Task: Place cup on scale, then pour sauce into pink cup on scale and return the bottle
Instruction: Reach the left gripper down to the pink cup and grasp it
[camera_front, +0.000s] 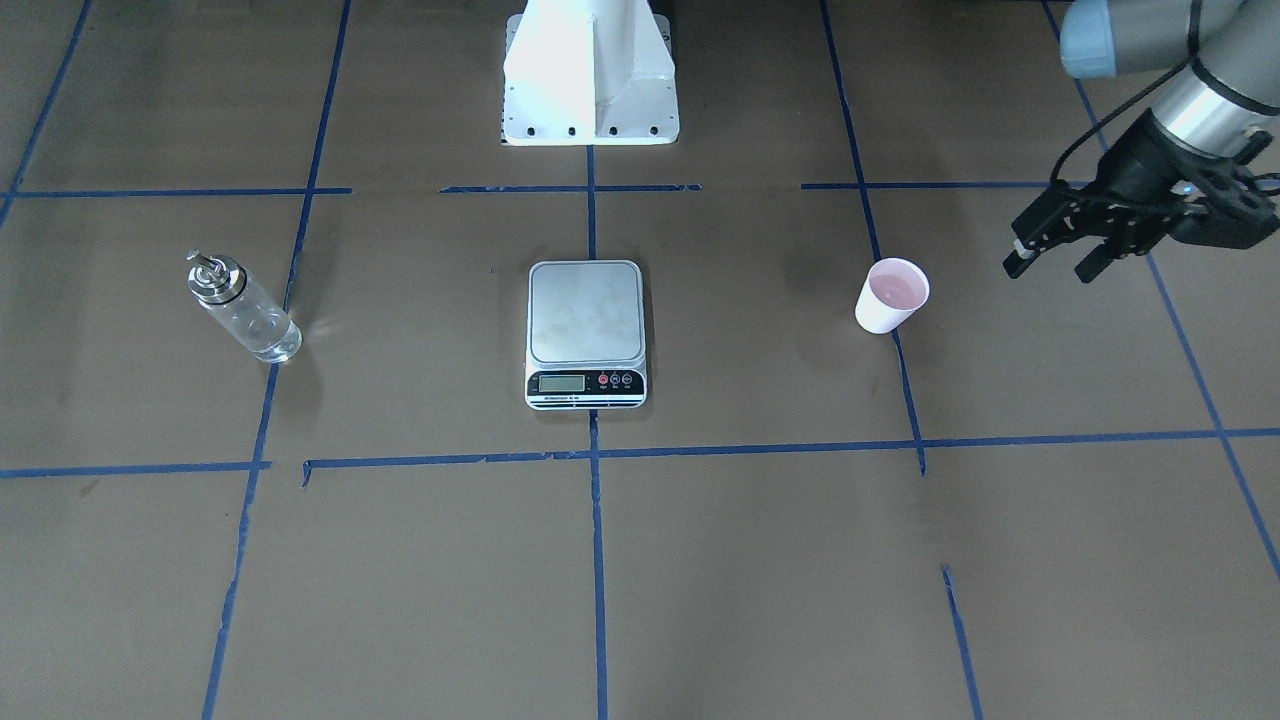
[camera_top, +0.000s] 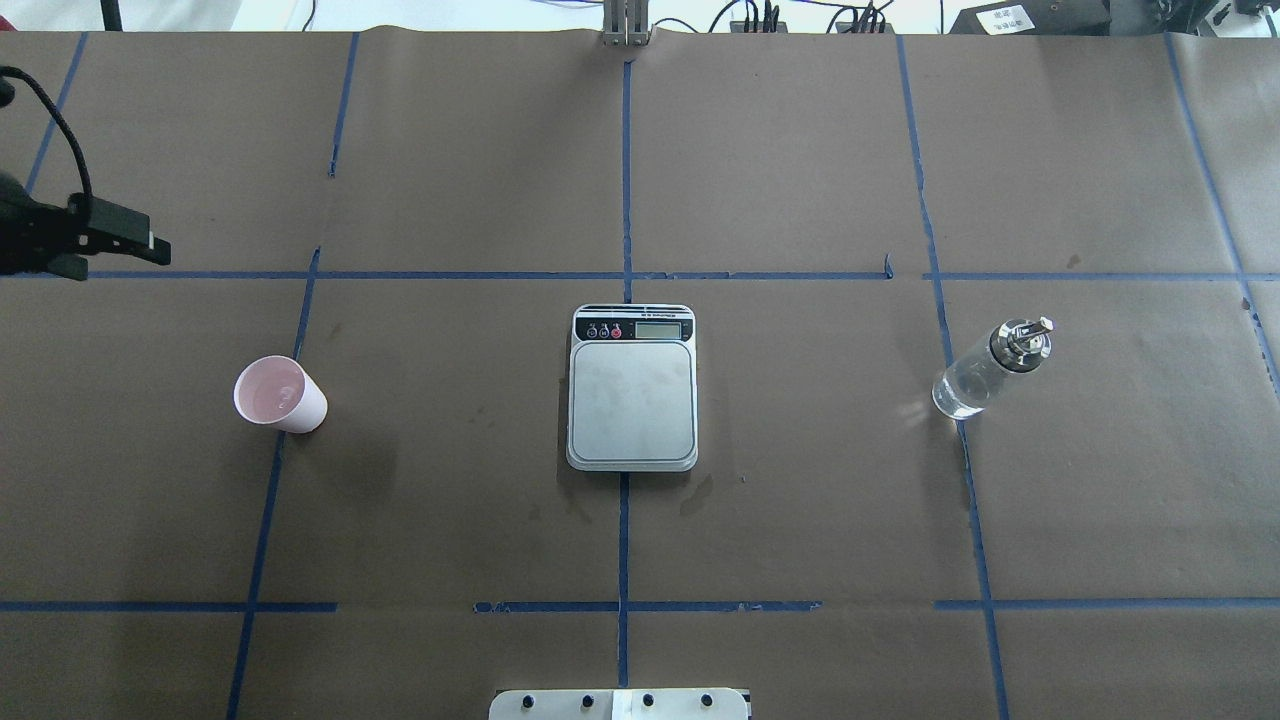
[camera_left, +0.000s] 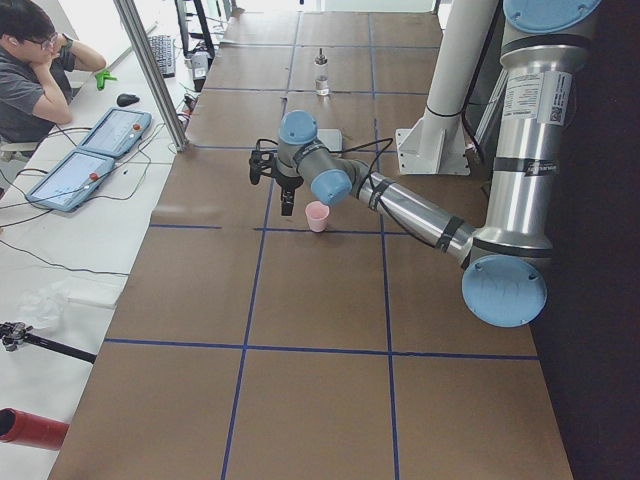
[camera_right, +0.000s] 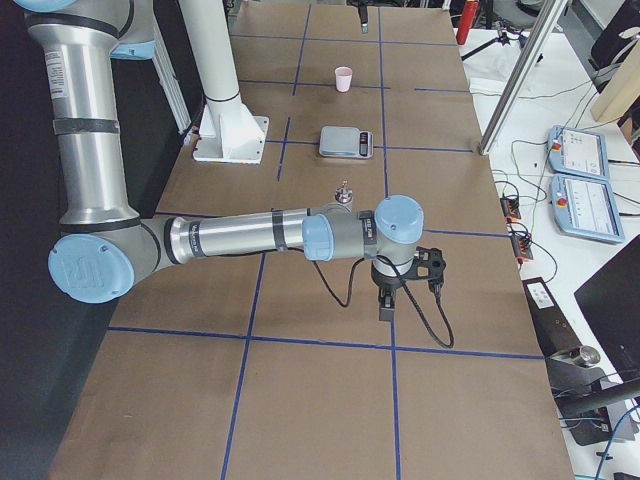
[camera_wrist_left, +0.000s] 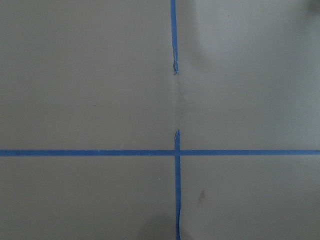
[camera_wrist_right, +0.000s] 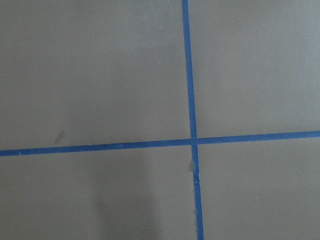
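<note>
My left gripper should next move to the rim (camera_front: 926, 292) of the pink cup, on the side away from the scale, and close there.
The pink cup (camera_front: 890, 297) stands upright on the brown table, on the robot's left; it also shows in the overhead view (camera_top: 280, 395). The scale (camera_front: 586, 330) lies at the table's middle with a bare platform (camera_top: 632, 395). The clear glass bottle (camera_front: 240, 310) with its metal spout stands on the robot's right (camera_top: 985, 375). My left gripper (camera_front: 1047, 270) is open and empty, hovering beyond the cup toward the table's left end (camera_top: 122, 260). My right gripper (camera_right: 385, 300) shows only in the exterior right view, past the bottle; I cannot tell if it is open or shut.
The white robot base (camera_front: 590, 80) stands at the table's robot side. Blue tape lines cross the brown paper (camera_wrist_left: 176, 152). Both wrist views show only paper and tape. An operator (camera_left: 30, 75) sits beside the table with tablets (camera_left: 95, 150).
</note>
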